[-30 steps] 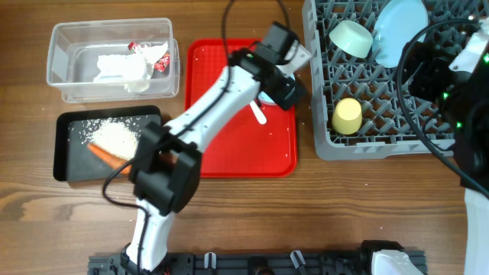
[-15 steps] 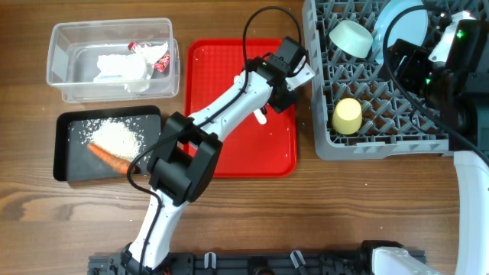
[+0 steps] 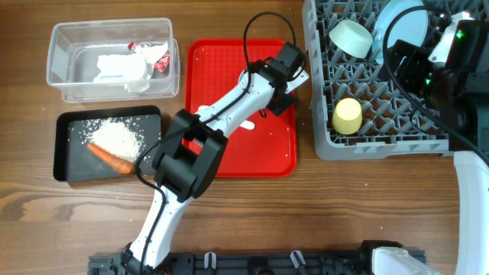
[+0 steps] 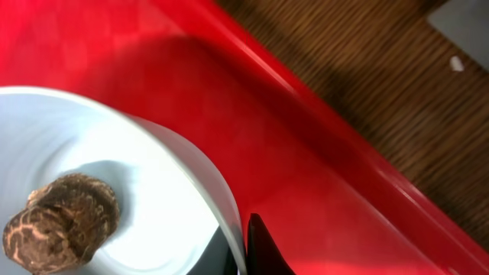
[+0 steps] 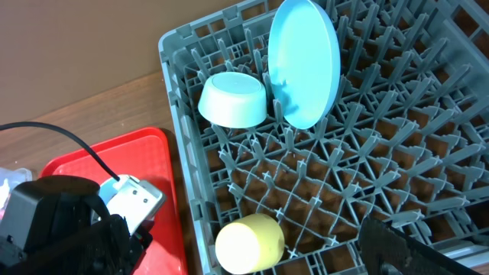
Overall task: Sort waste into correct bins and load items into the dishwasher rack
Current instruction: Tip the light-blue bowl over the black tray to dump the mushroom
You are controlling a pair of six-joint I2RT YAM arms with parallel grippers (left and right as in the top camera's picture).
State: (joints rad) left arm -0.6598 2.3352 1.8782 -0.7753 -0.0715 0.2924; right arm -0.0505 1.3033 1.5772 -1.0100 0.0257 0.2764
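Observation:
Next, the left gripper needs to tip the mushroom out over the black tray, and only then will it release the light blue bowl on the red tray (image 3: 219, 137), just in front of the white spoon.
My left gripper (image 4: 243, 238) is shut on the rim of the light blue bowl (image 4: 114, 153), one dark finger inside and one outside. A brown food lump (image 4: 61, 221) lies in that bowl, which sits on the red tray (image 4: 229, 84). In the overhead view the left gripper (image 3: 280, 82) hides the bowl. The dishwasher rack (image 3: 321, 141) holds a pale green bowl (image 3: 351, 37), a light blue plate (image 3: 401, 27) and a yellow cup (image 3: 346, 116). My right gripper (image 3: 419, 65) hovers open over the rack, holding nothing; both fingers show.
The clear tub (image 3: 61, 80) at the back left holds a white napkin (image 3: 122, 67) and a red wrapper (image 3: 160, 64). The black tray (image 3: 65, 164) in front of it holds rice crumbs (image 3: 118, 137) and a carrot piece (image 3: 111, 159). Cables arc above the red tray.
My left gripper has closed from open onto the bowl's rim. The right arm sank toward the rack's far side early on, then held still.

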